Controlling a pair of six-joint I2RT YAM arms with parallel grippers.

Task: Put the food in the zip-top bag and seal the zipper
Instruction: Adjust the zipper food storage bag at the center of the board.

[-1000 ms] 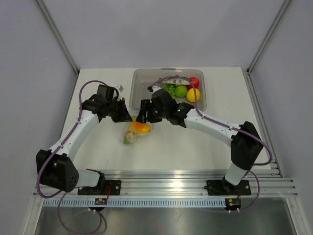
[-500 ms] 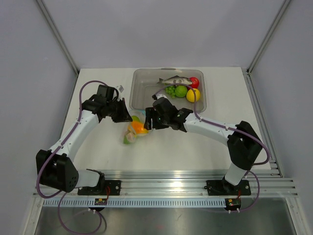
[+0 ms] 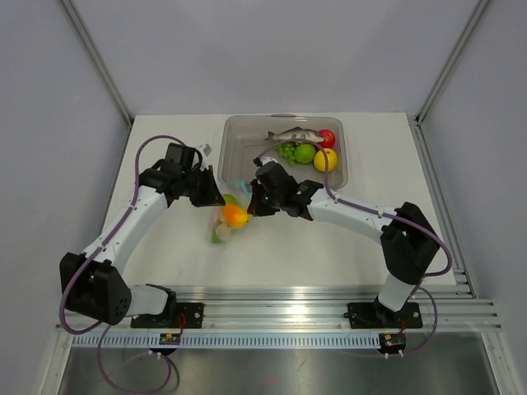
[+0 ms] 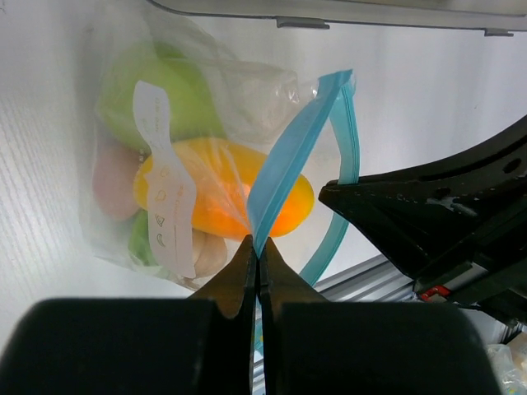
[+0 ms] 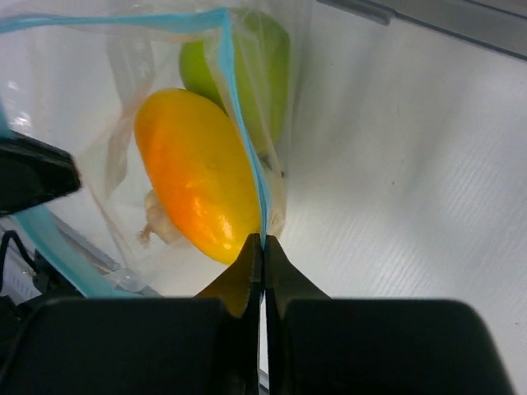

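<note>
One edge of the light blue zipper is pinched in my left gripper, tying up both grippers, so next my left gripper takes the zipper's near end (image 4: 258, 336) and frees my right gripper.
The zip-top bag (image 3: 228, 220) hangs between both grippers over the table, left of centre. Food inside it includes an orange-yellow mango shape (image 4: 222, 197), a green pear-like fruit (image 4: 160, 90) and a pinkish egg (image 4: 111, 177). My left gripper (image 4: 258, 247) is shut on one lip of the light blue zipper (image 4: 288, 160). My right gripper (image 5: 262, 241) is shut on the opposite lip of the zipper (image 5: 243, 140), beside the mango (image 5: 189, 173). The bag's mouth gapes between the two grips. In the top view the left gripper (image 3: 216, 197) and right gripper (image 3: 249, 204) face each other.
A clear grey tray (image 3: 240, 146) stands behind the bag, holding a fish (image 3: 292, 135), green grapes (image 3: 286, 151), a lime (image 3: 305, 153), a red fruit (image 3: 328, 137) and a lemon (image 3: 325, 160). An aluminium rail (image 3: 272, 300) runs along the near edge.
My right gripper came down from the tray side to the bag's mouth and shut on the zipper. The left gripper kept its hold; the bag shifted slightly.
</note>
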